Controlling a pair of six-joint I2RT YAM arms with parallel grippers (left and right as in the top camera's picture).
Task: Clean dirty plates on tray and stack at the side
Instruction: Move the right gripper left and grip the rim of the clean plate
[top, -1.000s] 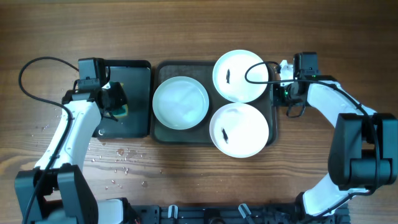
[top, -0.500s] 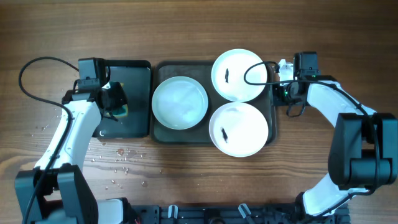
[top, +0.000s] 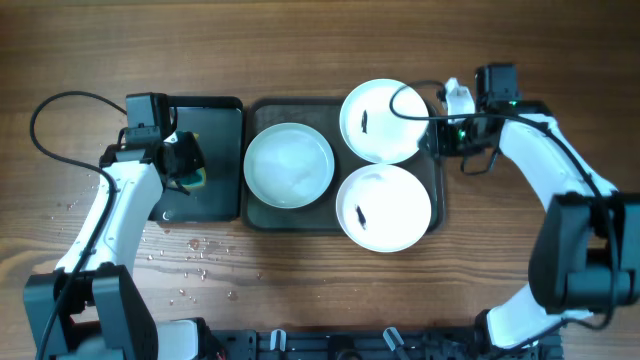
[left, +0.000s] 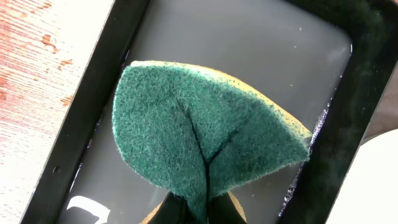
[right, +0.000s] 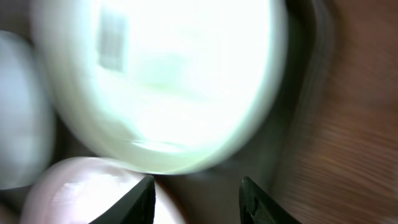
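Note:
The clean white plate's rim (top: 331, 171) (right: 48, 134) has a side facing the smeared plates. My right gripper goes there next and closes on it.
Three white plates lie on the dark grey-green tray (top: 262, 212). The left plate (top: 289, 165) shows no smear. The upper right plate (top: 382, 121) and the lower right plate (top: 384, 208) each carry a small dark smear. My right gripper (top: 436, 136) stands open at the upper right plate's right edge. In the blurred right wrist view that plate (right: 155, 81) fills the top and my right gripper (right: 198, 199) has nothing between its fingers. My left gripper (top: 186, 166) hangs over the small black tray, shut on a green sponge (left: 205, 137), which folds between the jaws of the left gripper (left: 205, 214).
The narrow black tray (top: 220, 130) left of the big tray holds a film of water (left: 261, 50). Water drops (top: 190, 262) dot the wood in front of it. A black cable (top: 50, 125) loops at the far left.
My right gripper has opened and its wrist has shifted up and right. The upper right plate sits slightly further left. The left arm and sponge have not moved.

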